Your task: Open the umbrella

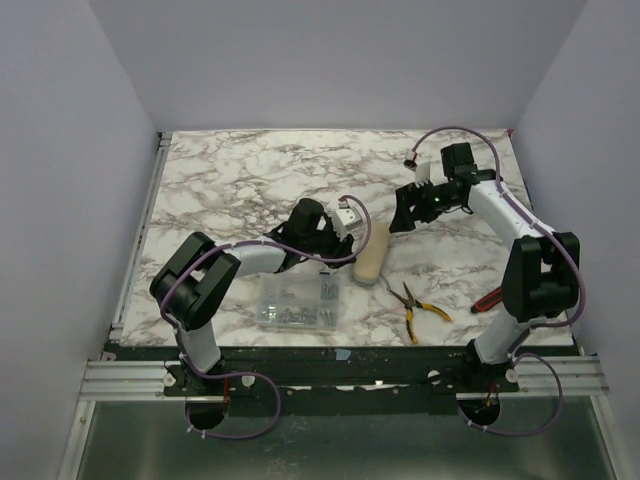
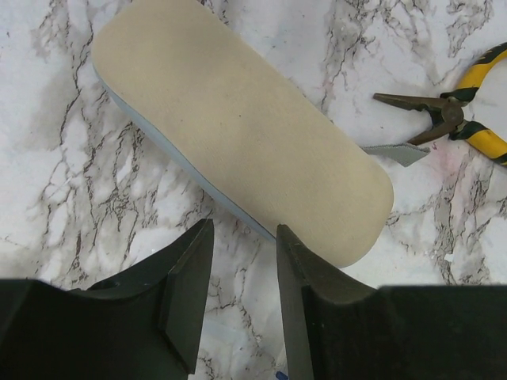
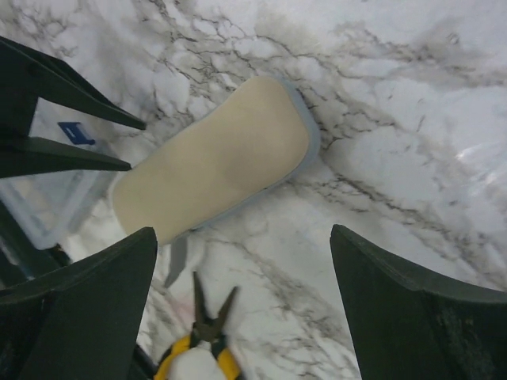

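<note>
The robot's right gripper hovers by the far end of the umbrella, away from its grey strap, so it should move in and grip the umbrella (image 2: 337,178) next to the strap.
The umbrella (image 1: 372,254) is zipped up in its case, a cream oblong with a pale blue-grey edge, lying on the marble table. It fills the upper left wrist view (image 2: 238,119) and lies centre left in the right wrist view (image 3: 214,162). My left gripper (image 1: 350,252) is just left of it, low over the table. Its jaws (image 2: 244,237) are a narrow gap apart with nothing between them, and the right fingertip (image 2: 297,269) is at the umbrella's edge. My right gripper (image 1: 402,222) hovers behind and right of the umbrella, wide open and empty (image 3: 242,237).
A clear plastic box of screws (image 1: 298,300) sits in front of the left gripper. Yellow-handled pliers (image 1: 415,305) lie just in front of the umbrella, also in the wrist views (image 2: 467,119) (image 3: 202,340). A red-handled tool (image 1: 487,297) lies by the right arm's base.
</note>
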Available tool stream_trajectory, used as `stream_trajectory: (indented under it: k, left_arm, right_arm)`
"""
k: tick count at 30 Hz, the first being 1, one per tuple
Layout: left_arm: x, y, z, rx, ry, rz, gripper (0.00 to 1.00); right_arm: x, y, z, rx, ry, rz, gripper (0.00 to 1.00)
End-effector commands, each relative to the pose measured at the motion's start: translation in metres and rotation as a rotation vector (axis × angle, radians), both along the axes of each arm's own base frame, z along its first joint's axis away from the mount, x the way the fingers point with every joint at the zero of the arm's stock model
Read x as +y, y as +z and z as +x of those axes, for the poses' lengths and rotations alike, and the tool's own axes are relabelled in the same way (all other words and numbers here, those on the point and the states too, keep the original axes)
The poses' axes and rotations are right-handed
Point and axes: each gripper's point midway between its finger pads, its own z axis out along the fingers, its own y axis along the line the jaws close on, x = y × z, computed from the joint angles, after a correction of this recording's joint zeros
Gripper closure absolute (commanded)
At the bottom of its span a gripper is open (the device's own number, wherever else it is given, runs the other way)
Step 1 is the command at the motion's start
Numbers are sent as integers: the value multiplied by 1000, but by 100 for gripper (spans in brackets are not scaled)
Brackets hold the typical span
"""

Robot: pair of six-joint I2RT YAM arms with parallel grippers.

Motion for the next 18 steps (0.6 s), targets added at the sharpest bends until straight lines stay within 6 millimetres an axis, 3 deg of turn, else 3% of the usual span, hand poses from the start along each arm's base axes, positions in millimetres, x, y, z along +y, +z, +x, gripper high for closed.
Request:
stream_trajectory:
  k: [1,5,12,18]
  left_arm:
    - [-1,1,-6,-31,-31,10,59]
    - [-2,-2,-10,-27,-36,20,59]
    - [-29,-2,2,12,-7,14,62]
    - [-40,2,17,22,26,5,66]
  right_arm:
    - [16,-12,-30,286,-138,116,7]
    - [25,-25,-30,360,-189,158,8]
    - [29,-59,-56,527,-225,171,15]
    - [33,-76,-54,549,-234,197,33]
